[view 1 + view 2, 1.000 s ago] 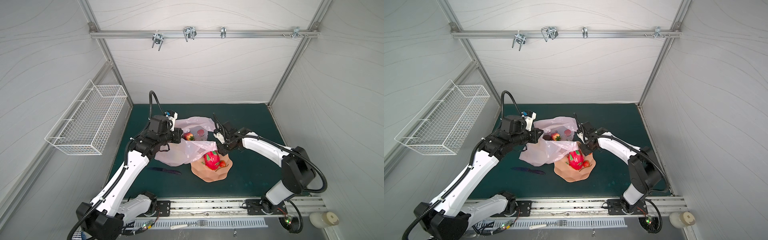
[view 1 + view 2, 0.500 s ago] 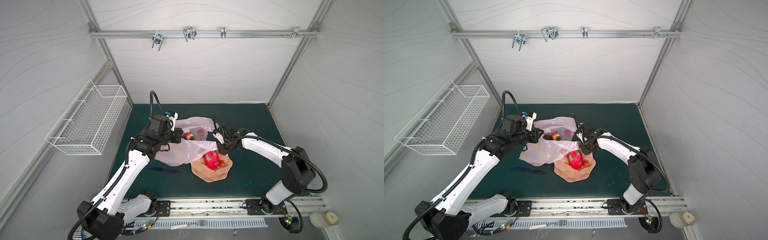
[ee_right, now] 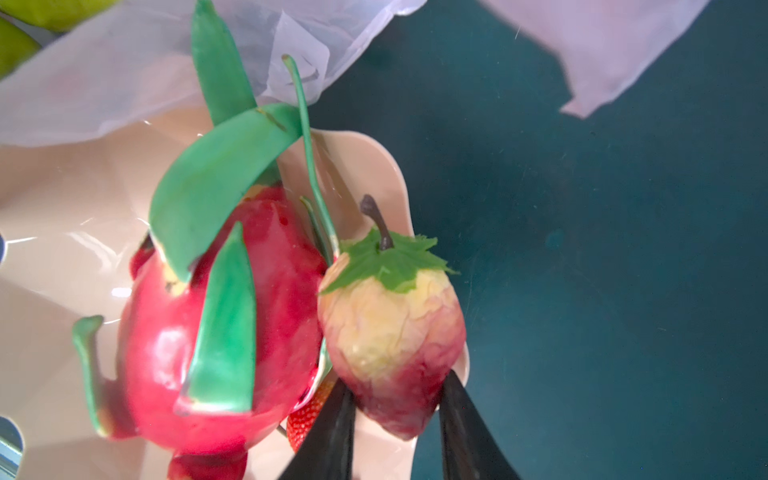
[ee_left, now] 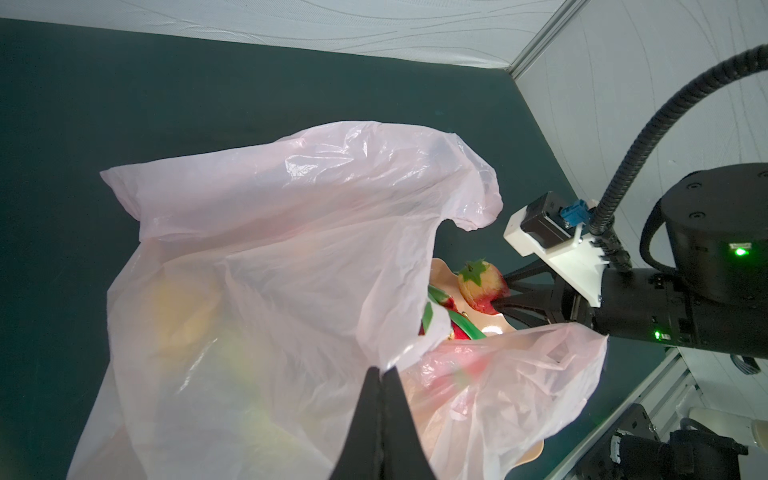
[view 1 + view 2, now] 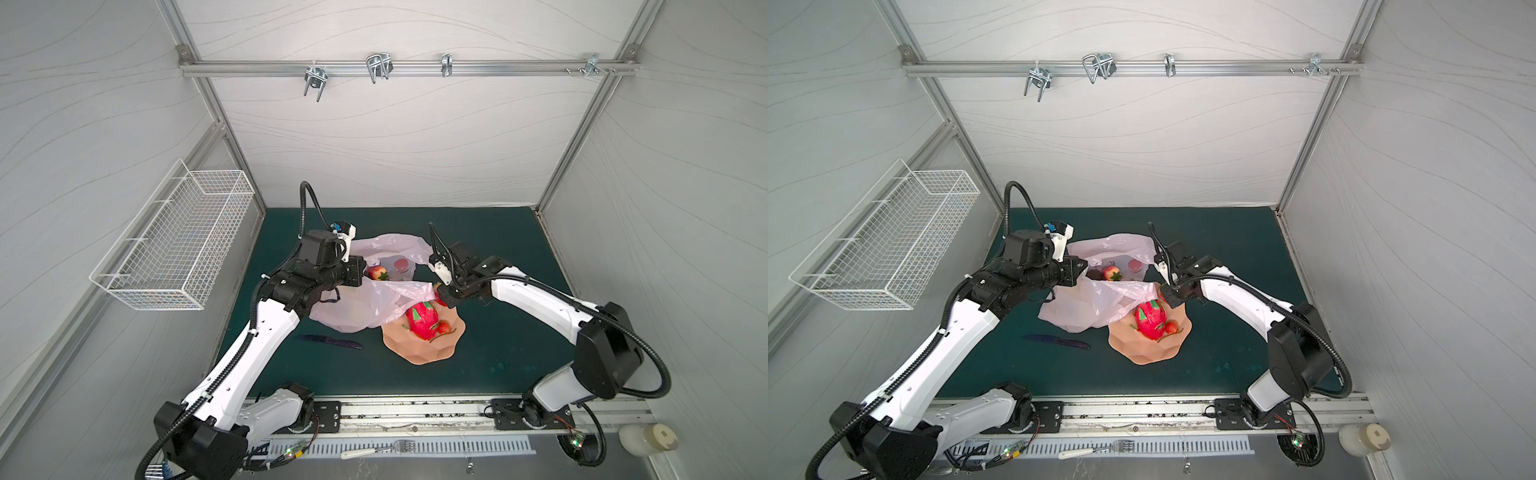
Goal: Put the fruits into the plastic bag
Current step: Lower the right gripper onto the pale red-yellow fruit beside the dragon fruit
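The robot's right gripper pinches only the narrow red end of the fruit, so it should move down, open and close again higher on the fruit, around its wider middle (image 3: pixel 392 340), before lifting it.
The pale-pink plastic bag (image 5: pixel 361 307) (image 5: pixel 1084 307) lies open on the green mat. My left gripper (image 4: pixel 381 370) is shut on its near mouth edge and holds it up. Inside the bag lie a red fruit (image 5: pixel 377 272) and a dark red one (image 5: pixel 401 264). A pink-red dragon fruit (image 5: pixel 422 320) (image 3: pixel 216 332) and a small strawberry (image 5: pixel 444 327) sit in the peach bowl (image 5: pixel 419 353). At the bowl's far rim my right gripper (image 3: pixel 397 382) has both fingers against the red lower end of a yellow-and-red fruit (image 3: pixel 390 320) (image 4: pixel 482 286) with a green leaf cap.
A dark knife (image 5: pixel 328 341) lies on the mat left of the bowl. A white wire basket (image 5: pixel 174 249) hangs on the left wall. A fork (image 5: pixel 374 451) and a pale bottle (image 5: pixel 646 440) lie in front of the rail. The bag's edge drapes over the bowl.
My right gripper has risen a little at the bowl's far rim and its fingers have closed in on the yellow-and-red fruit. The left arm and the bag have stayed put.
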`<state>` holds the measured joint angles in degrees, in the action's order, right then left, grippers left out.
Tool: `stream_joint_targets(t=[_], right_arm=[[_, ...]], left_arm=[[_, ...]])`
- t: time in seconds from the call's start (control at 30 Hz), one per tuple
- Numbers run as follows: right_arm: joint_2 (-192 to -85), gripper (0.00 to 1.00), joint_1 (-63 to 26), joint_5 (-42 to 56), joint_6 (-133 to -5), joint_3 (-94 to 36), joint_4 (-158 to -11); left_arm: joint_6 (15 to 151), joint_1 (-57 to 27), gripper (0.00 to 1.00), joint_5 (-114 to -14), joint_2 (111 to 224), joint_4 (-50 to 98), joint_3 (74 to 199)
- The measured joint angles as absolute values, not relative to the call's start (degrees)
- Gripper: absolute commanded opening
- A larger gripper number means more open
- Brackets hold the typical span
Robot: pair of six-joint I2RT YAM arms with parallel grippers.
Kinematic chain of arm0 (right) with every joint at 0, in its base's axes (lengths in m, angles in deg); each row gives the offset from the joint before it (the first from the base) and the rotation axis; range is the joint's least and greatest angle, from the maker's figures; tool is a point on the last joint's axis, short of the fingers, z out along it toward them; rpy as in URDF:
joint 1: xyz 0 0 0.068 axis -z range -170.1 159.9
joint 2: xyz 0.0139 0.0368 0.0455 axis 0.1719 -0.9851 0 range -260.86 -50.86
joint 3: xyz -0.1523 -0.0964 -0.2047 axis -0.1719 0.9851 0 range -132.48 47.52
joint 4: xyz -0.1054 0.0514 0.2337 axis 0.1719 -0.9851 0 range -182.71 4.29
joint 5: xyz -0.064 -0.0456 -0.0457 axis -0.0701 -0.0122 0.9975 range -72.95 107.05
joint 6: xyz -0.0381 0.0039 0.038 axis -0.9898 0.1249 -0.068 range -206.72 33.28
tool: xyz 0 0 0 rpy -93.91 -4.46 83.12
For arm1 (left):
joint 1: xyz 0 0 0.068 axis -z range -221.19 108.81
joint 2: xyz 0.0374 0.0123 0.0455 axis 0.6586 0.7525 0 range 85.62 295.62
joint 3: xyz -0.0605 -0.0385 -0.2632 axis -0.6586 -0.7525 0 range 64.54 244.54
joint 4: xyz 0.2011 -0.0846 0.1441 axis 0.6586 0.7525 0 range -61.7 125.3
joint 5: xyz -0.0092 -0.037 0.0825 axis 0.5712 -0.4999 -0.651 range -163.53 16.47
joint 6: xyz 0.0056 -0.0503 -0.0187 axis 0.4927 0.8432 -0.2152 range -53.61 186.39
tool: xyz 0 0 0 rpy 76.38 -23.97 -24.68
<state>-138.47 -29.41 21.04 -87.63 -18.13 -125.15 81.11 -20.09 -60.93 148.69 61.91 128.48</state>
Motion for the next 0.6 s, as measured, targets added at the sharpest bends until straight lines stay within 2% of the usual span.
stream_joint_targets(t=[0.37, 0.6], right_arm=[[-132.0, 0.27, -29.41, 18.79, -84.48, -14.04, -125.06], [-131.59, 0.26, -29.69, 18.85, -82.49, -12.05, -125.19]], left_arm=[[81.11, -20.09, 0.0, -60.8, 148.73, 61.91, 128.48], [81.11, -20.09, 0.0, -60.6, 148.73, 61.89, 128.48]])
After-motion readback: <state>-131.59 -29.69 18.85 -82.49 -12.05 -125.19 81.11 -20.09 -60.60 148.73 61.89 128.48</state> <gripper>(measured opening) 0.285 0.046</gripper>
